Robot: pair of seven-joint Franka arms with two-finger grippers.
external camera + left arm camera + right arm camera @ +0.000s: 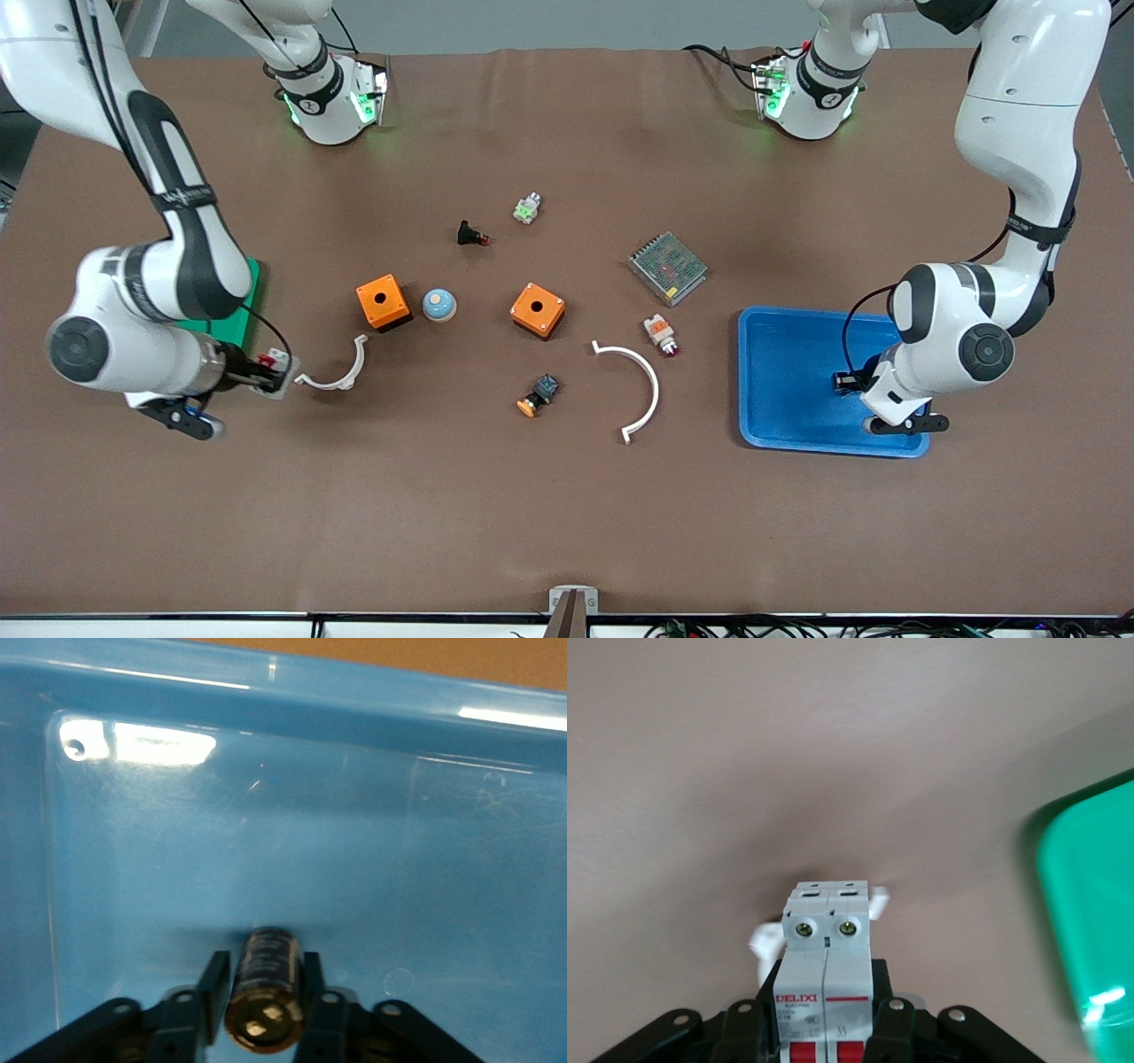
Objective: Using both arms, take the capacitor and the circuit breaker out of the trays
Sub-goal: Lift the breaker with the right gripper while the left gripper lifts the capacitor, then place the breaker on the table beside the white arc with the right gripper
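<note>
Next, I release the capacitor from my left gripper on the table [601, 291] between the metal mesh box and the nearest orange box.
My left gripper [843, 383] is low over the blue tray [788, 381], near the edge at the left arm's end, shut on the capacitor [838, 382]. In the left wrist view the black cylinder [266, 979] lies between the fingers [215, 979] with its metal end face toward the camera, just above the tray floor [354, 833]. My right gripper [276, 369] is shut on the white-grey breaker [279, 359] with red levers, held above the table beside the green tray [253, 306]. The right wrist view shows the breaker [828, 957] in the jaws and the green tray's corner [1090, 930].
On the table between the trays are two orange boxes [383, 302] [538, 310], a blue-white dome [439, 305], two white arcs [337, 377] [642, 381], a metal mesh box [668, 268], an indicator light [661, 334], an orange-capped button [538, 395] and a black button [470, 235].
</note>
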